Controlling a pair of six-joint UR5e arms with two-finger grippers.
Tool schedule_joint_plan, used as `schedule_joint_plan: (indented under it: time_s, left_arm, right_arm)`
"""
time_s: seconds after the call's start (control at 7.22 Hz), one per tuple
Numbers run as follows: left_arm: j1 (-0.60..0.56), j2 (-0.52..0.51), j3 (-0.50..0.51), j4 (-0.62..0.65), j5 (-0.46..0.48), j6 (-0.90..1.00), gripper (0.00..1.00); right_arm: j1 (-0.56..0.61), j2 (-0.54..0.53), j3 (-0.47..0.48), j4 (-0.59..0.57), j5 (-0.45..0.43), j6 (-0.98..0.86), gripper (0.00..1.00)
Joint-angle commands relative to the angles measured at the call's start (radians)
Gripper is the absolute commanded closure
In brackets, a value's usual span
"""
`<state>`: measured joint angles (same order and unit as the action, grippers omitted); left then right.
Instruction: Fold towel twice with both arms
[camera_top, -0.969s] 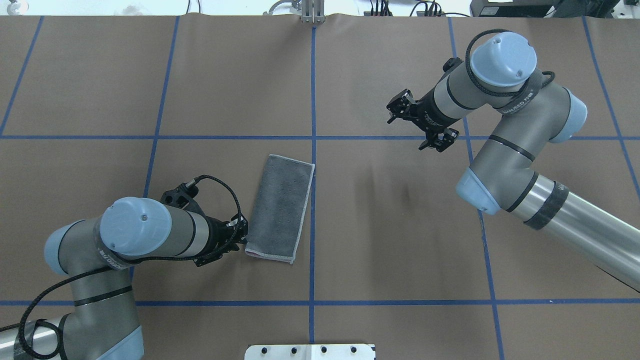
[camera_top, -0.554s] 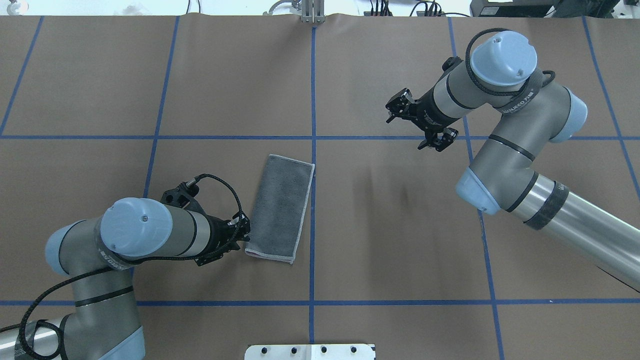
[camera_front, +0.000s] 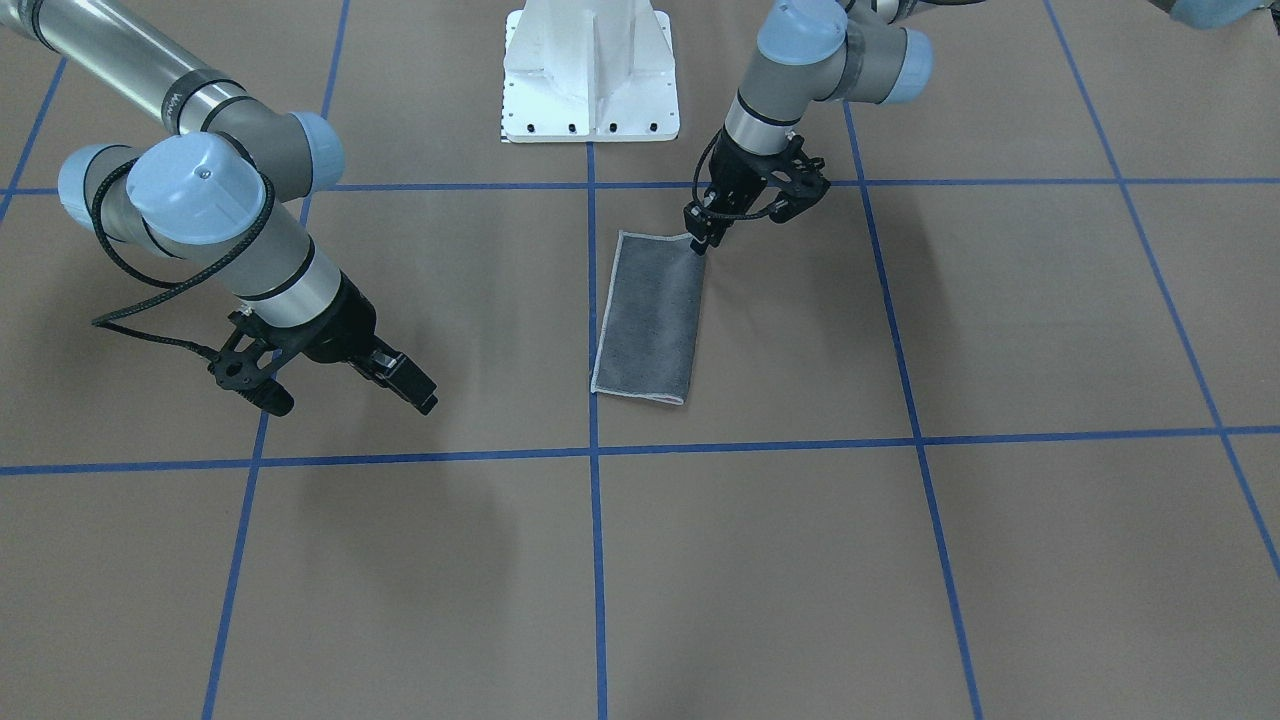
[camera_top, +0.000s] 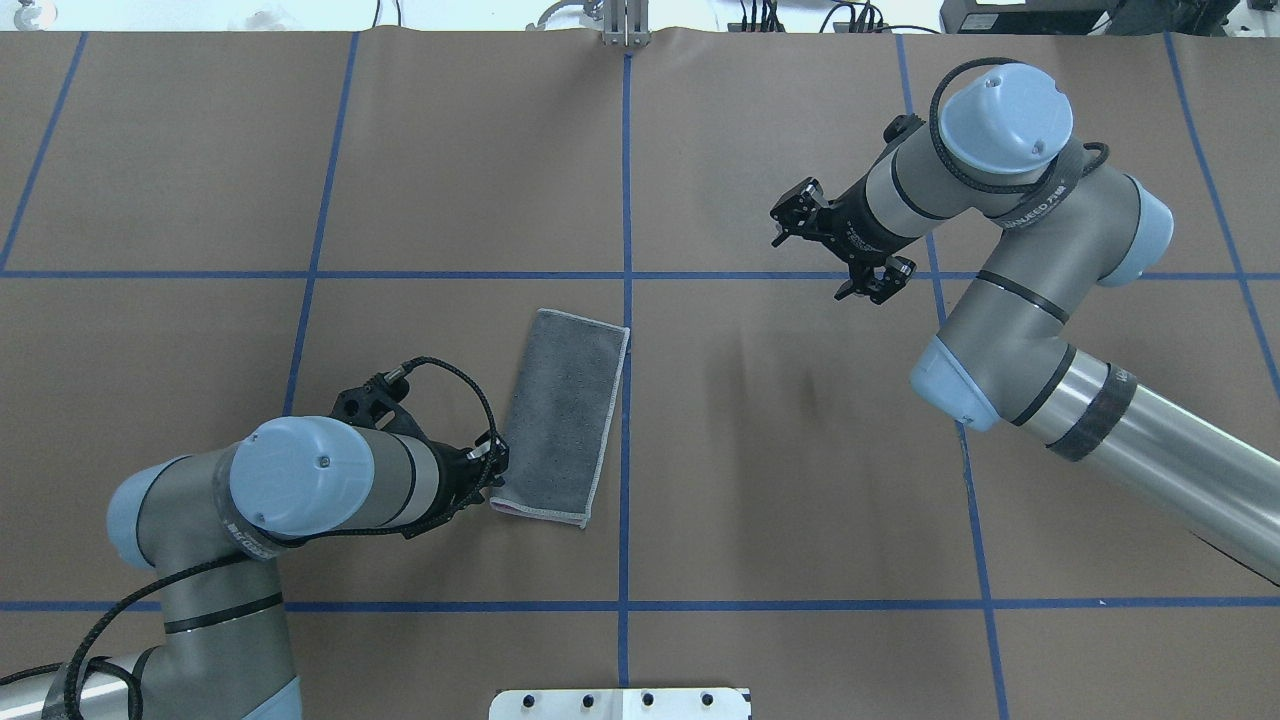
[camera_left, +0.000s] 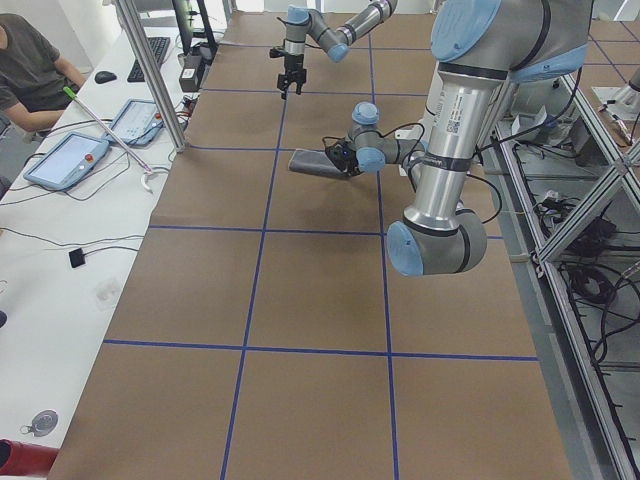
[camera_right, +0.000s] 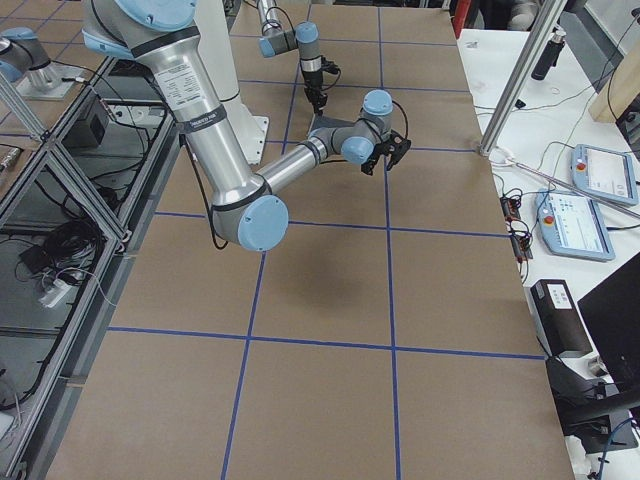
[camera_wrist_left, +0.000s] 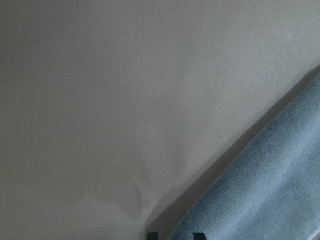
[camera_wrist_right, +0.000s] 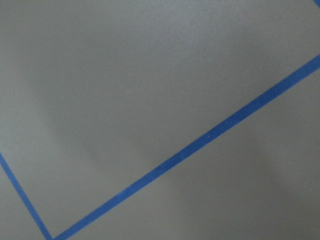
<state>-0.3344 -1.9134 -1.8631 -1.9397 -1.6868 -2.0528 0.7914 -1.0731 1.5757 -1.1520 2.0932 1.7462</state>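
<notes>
Next, I close my left gripper, as its open fingers sit at the very corner of the towel, and pinch that corner before folding the towel (camera_front: 674, 236) over.
The towel (camera_top: 560, 415) lies flat on the table, folded into a long strip with its dark grey face up; a sliver of pink shows at its near edge. My left gripper (camera_top: 495, 468) is low at the strip's near-left corner. In the left wrist view the towel (camera_wrist_left: 260, 190) runs between the two fingertips (camera_wrist_left: 199, 235), which stand close together but not shut on it. From the front, the left gripper (camera_front: 700, 243) meets the towel (camera_front: 650, 315) at its corner. My right gripper (camera_top: 812, 262) hangs open above bare table, far to the right of the towel, nothing between its fingers.
Blue tape lines (camera_top: 626, 200) divide the brown table cover into squares. The white pedestal base (camera_front: 590, 70) stands at the robot's side. A person sits at a side bench with tablets (camera_left: 70, 160) along the far edge.
My left arm's elbow and wrist have swung right, and the gripper has edged onto the towel's corner. The towel lies as before. The right arm has hardly moved.
</notes>
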Motion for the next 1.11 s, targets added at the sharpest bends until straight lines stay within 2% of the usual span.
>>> schedule_joint_plan:
  time_s: [0.0,0.28,0.97]
  left_arm:
    - [0.025,-0.027,-0.001,0.039,0.004,0.0,0.65]
    - [0.029,-0.062,-0.001,0.102,0.004,-0.001,0.66]
    - [0.023,-0.041,0.001,0.104,0.004,0.006,0.68]
  right_arm:
    - [-0.001,-0.001,-0.002,0.0,-0.002,-0.002,0.0]
    - [-0.004,-0.001,-0.008,0.0,-0.002,-0.001,0.0]
    - [-0.004,-0.001,-0.008,0.0,-0.004,-0.001,0.0]
